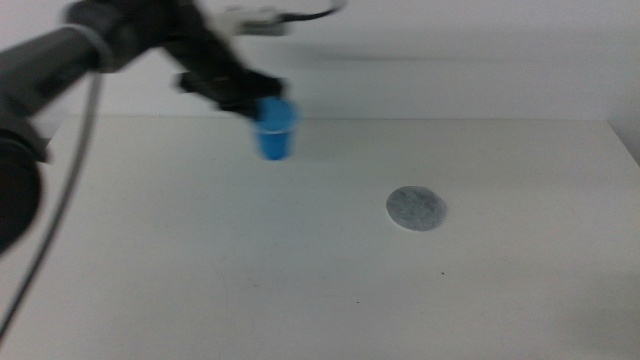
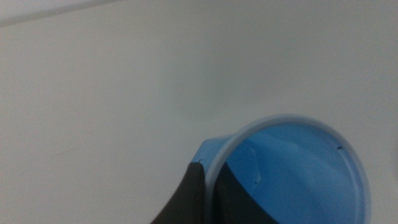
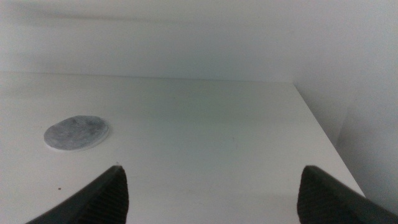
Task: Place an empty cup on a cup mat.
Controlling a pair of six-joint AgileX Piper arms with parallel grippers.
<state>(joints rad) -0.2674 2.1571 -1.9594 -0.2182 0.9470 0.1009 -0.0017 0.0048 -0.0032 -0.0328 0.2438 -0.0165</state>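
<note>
The blue cup, now upright apart from the mat, will be set free by my left gripper on the edge of the grey cup mat [image 1: 399, 213] that is nearest to the arm.
The blue cup [image 1: 275, 131] is upright at the far part of the table, held at its rim by my left gripper [image 1: 262, 106], which comes in from the left. In the left wrist view one dark jaw is outside and one inside the cup [image 2: 305, 171], so the left gripper [image 2: 214, 199] is shut on its wall; the cup is empty. The grey round cup mat [image 1: 416, 208] lies flat to the cup's right and nearer the camera, apart from it. My right gripper [image 3: 214, 205] is open and empty, out of the middle view, with the mat [image 3: 76, 133] ahead of it.
The white table [image 1: 200, 260] carries only the cup and the mat. A pale wall stands behind the table's far edge. The table's right edge [image 3: 323, 134] shows in the right wrist view.
</note>
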